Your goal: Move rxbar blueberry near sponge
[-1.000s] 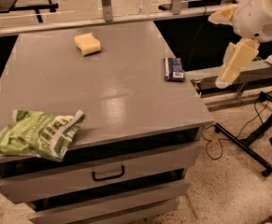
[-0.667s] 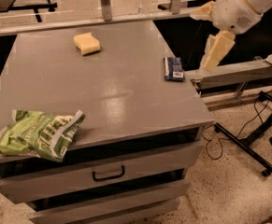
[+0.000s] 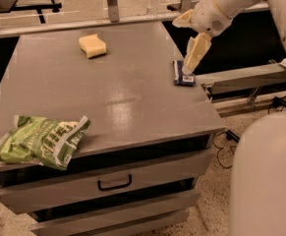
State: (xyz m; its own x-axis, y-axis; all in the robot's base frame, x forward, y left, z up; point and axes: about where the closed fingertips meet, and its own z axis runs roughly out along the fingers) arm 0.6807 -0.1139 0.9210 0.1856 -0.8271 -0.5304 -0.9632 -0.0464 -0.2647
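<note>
The robot's gripper will next move down to the middle of the rxbar blueberry (image 3: 185,73) and close there, to carry it toward the sponge.
The rxbar blueberry (image 3: 183,75), a small dark navy wrapper, lies flat near the right edge of the grey table (image 3: 132,92). The sponge (image 3: 92,45), a pale yellow block, lies at the far middle of the table, well to the left of the bar. My gripper (image 3: 184,45) hangs from the upper right, just above the bar. It is open and empty. Its lower pale yellow finger (image 3: 195,53) points down, with its tip over the bar's right end.
A large green chip bag (image 3: 39,139) lies at the front left corner of the table. Drawers with a dark handle (image 3: 114,183) are below the top. My white arm and base (image 3: 268,171) fill the right side. A low shelf (image 3: 245,77) stands right of the table.
My gripper has moved left and in over the table's right edge, from beside the table to just above the rxbar. The bar, sponge and chip bag have not moved.
</note>
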